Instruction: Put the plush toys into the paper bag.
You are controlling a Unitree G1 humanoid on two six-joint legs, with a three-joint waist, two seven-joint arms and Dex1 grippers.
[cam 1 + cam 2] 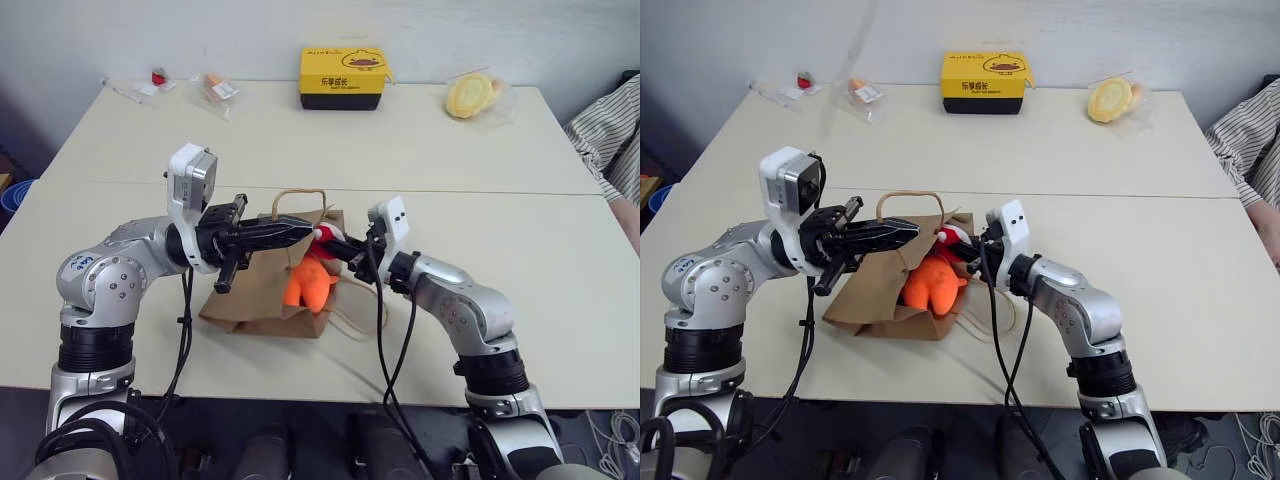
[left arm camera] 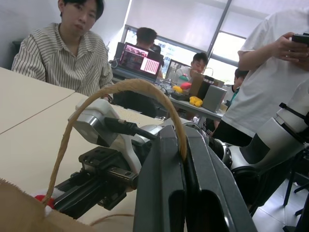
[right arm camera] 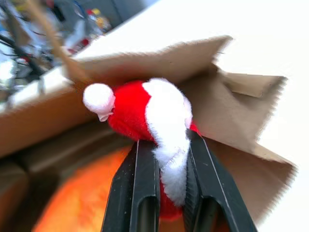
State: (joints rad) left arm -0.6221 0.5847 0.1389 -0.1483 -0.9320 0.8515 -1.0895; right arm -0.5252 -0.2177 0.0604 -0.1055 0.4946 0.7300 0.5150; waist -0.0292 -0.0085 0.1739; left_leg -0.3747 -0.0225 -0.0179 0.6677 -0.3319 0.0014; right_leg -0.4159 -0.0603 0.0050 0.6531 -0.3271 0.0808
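Observation:
My right gripper is to release the Santa toy inside the bag's opening [image 1: 303,271] [image 3: 149,130], so that it rests against the far end of the orange plush toy.
The brown paper bag [image 1: 250,290] lies on its side mid-table with its mouth facing right. My left gripper [image 1: 300,232] is shut on one twisted handle [image 2: 120,89] and holds the upper edge of the mouth raised. An orange plush toy [image 1: 308,285] lies in the mouth, partly inside. My right gripper [image 3: 171,164] is shut on the red-and-white Santa toy [image 3: 145,113] and holds it at the bag's opening, just above the orange one [image 3: 72,203].
At the table's far edge sit a yellow and black box [image 1: 343,78], a round yellow item in clear plastic [image 1: 472,95] and small wrapped items [image 1: 215,90]. A person in a striped shirt [image 1: 610,140] sits at the right. A loose bag handle [image 1: 365,315] lies beside my right arm.

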